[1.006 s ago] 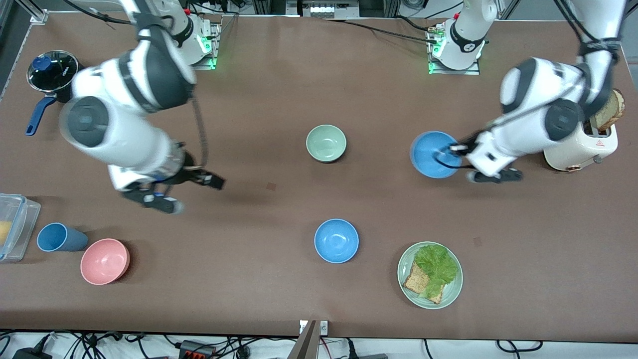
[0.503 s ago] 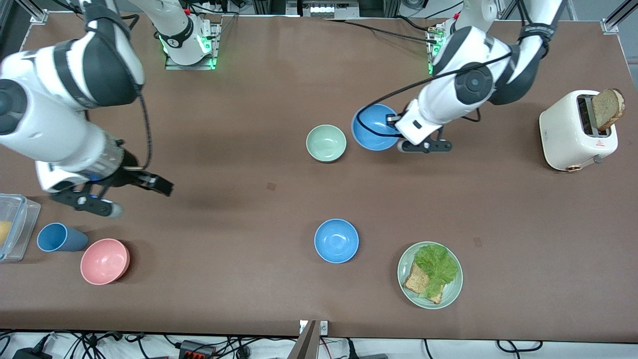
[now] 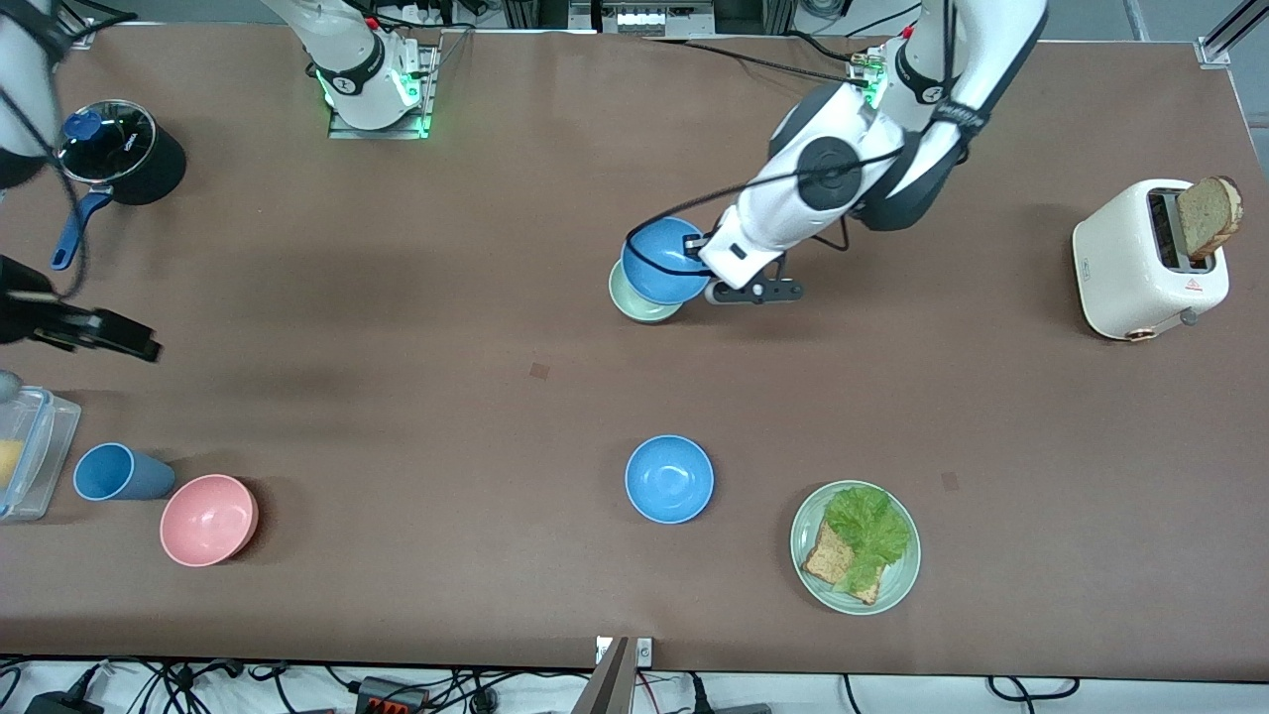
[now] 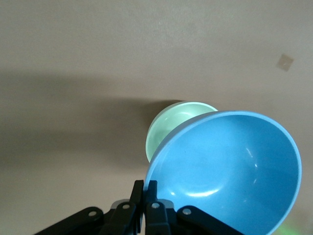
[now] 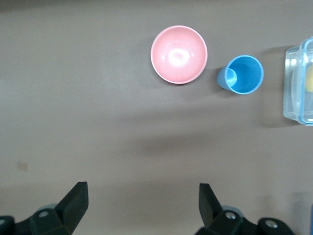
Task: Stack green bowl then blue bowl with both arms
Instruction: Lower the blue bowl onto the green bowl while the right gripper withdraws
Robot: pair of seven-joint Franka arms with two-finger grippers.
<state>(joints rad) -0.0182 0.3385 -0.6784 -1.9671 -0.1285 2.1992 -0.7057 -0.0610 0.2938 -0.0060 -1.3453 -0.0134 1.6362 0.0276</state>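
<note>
The robot's left gripper needs to release the sky-blue bowl inside the pale green bowl [image 3: 649, 284] [image 4: 186, 139], nested down in that bowl's hollow. The sky-blue bowl is now held just over it.
My left gripper [image 3: 706, 260] is shut on the rim of a sky-blue bowl [image 3: 659, 260] and holds it just over the pale green bowl [image 3: 634, 305] at mid-table. The blue bowl covers most of the green one. In the left wrist view the fingers [image 4: 139, 188] pinch the blue bowl's [image 4: 230, 166] rim, and the green bowl [image 4: 171, 122] shows under it. I cannot tell if the bowls touch. My right gripper [image 3: 79, 362] is open and empty over the right arm's end of the table, fingers wide apart in the right wrist view [image 5: 142, 191].
A second blue bowl [image 3: 669, 479] sits nearer the camera. A plate [image 3: 897, 585] of toast and lettuce is beside it. A pink bowl [image 3: 208, 519], blue cup [image 3: 119, 472], clear container [image 3: 25, 451] and pot [image 3: 119, 149] stand at the right arm's end. A toaster [image 3: 1150, 258] stands at the left arm's end.
My left gripper carried the blue bowl from near the toaster to over the green bowl. My right arm swung away from mid-table toward its own end of the table.
</note>
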